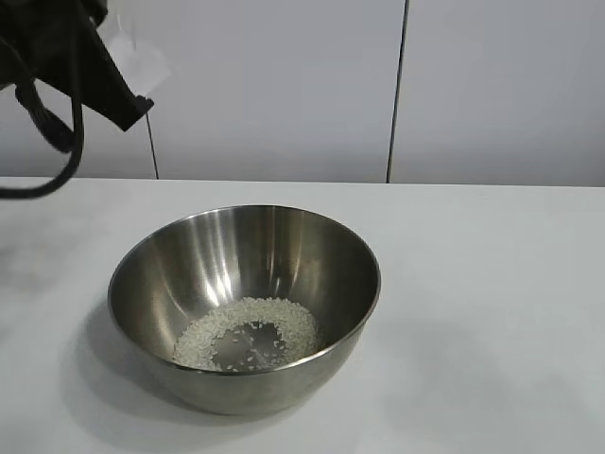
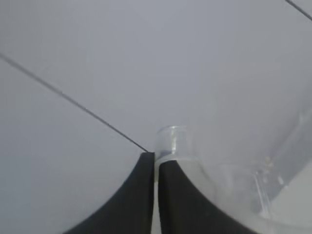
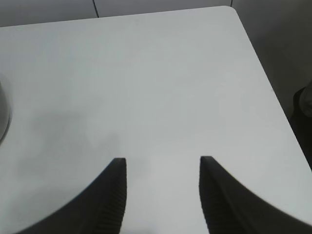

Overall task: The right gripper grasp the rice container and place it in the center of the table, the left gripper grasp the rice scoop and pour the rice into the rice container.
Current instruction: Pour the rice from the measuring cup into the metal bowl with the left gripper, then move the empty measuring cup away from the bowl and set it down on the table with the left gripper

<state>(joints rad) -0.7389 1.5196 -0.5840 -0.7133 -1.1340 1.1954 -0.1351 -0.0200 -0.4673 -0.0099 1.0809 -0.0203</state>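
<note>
Next, I let go of the rice scoop with my left gripper on the white table (image 1: 60,352) beside the shadowed side of the rice container.
The rice container (image 1: 236,251), a shiny steel bowl, stands upright in the middle of the white table (image 1: 492,284). Rice (image 1: 293,326) lies in a ring on its bottom. My left gripper (image 1: 130,106) hangs high at the far left, above and to the left of the bowl. It is shut on the handle of the translucent rice scoop (image 1: 140,59). In the left wrist view the left gripper (image 2: 156,163) pinches the handle, and the scoop (image 2: 234,190) faces the wall. My right gripper (image 3: 163,163) is open and empty over bare table. The bowl's rim (image 3: 4,112) just shows at the edge of that view.
White wall panels with dark seams (image 1: 397,90) stand behind the table. The right wrist view shows the table's corner (image 3: 229,9) and its side edge, with a dark object (image 3: 304,107) beyond the edge.
</note>
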